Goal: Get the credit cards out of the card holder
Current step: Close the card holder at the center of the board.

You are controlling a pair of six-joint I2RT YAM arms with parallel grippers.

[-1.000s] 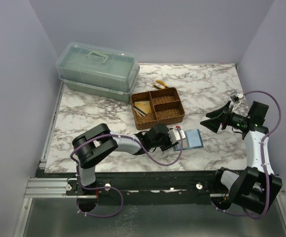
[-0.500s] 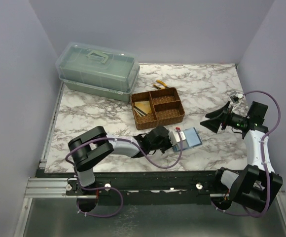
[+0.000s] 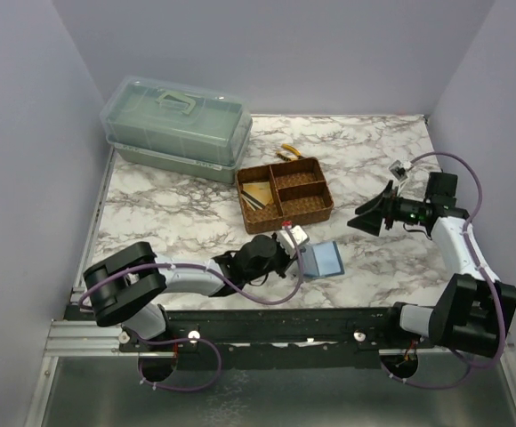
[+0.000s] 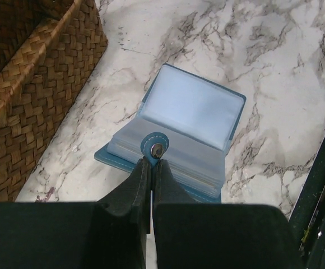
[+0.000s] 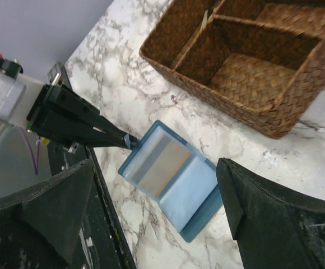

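The robot's right gripper will next move to the teal-blue card holder's edge [image 3: 324, 243] [image 5: 191, 149] facing the woven tray and close there.
The teal-blue card holder [image 3: 323, 260] lies open on the marble near the front edge, its clear sleeves fanned [image 4: 191, 109]. My left gripper [image 4: 151, 163] is shut on its snap tab, low over the table [image 3: 299, 254]. No credit card shows inside the sleeves. Yellowish flat cards [image 3: 258, 192] lie in the woven tray's left compartment. My right gripper [image 3: 365, 221] hangs wide open above and to the right of the card holder [image 5: 173, 190], touching nothing, its fingers [image 5: 50, 207] framing the holder.
The brown woven three-compartment tray [image 3: 304, 212] stands just behind the holder [image 4: 33, 89]. Yellow-handled pliers [image 3: 290, 153] lie behind the tray. A green lidded box [image 3: 176, 129] sits at the back left. The black front rail [image 4: 319, 185] runs close beside the holder.
The left gripper closed on the snap tab and drew the card holder left and nearer. The right gripper moved left toward it.
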